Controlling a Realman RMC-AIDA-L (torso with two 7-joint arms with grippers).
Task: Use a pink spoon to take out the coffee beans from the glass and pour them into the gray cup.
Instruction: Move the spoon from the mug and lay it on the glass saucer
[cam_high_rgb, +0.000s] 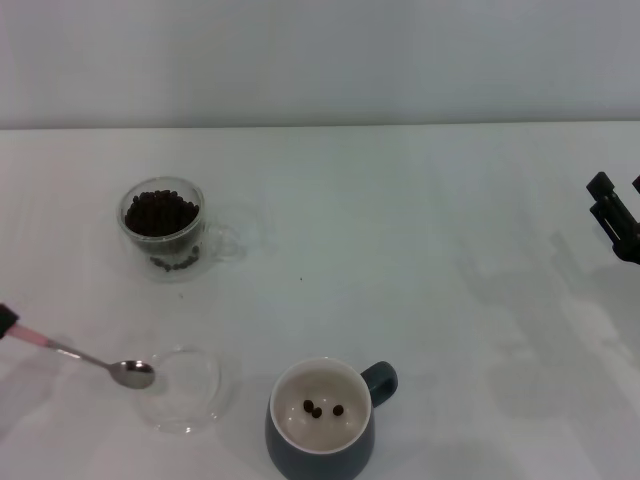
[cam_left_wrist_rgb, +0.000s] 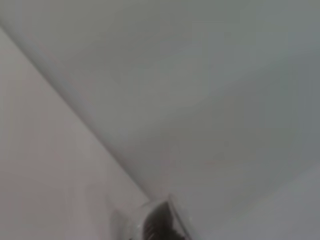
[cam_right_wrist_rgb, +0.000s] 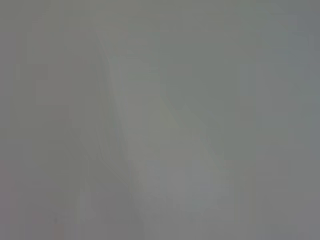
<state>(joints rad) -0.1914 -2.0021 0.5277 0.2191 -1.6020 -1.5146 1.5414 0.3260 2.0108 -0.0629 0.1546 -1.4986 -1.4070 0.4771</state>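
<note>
The pink spoon is in my left gripper. It will let go of the spoon across the rim of the flat clear saucer (cam_high_rgb: 150, 371) next to the gray cup.
The glass (cam_high_rgb: 162, 228) stands at the left of the white table, filled with dark coffee beans (cam_high_rgb: 160, 212); it also shows blurred in the left wrist view (cam_left_wrist_rgb: 152, 222). The gray cup (cam_high_rgb: 320, 425) stands at the near middle, handle to the right, with three beans (cam_high_rgb: 322, 409) on its cream inside. The pink spoon (cam_high_rgb: 80, 355) lies slanted at the near left. Its metal bowl (cam_high_rgb: 133, 373) looks empty and sits at the left rim of a flat clear saucer (cam_high_rgb: 190, 390). My left gripper (cam_high_rgb: 5, 322) holds the pink handle's end at the picture's left edge. My right gripper (cam_high_rgb: 617, 192) is open and empty at the far right.
The table's far edge meets a plain wall across the top of the head view. The right wrist view shows only a blurred grey surface. The right arm stays off to the right side, away from the cups.
</note>
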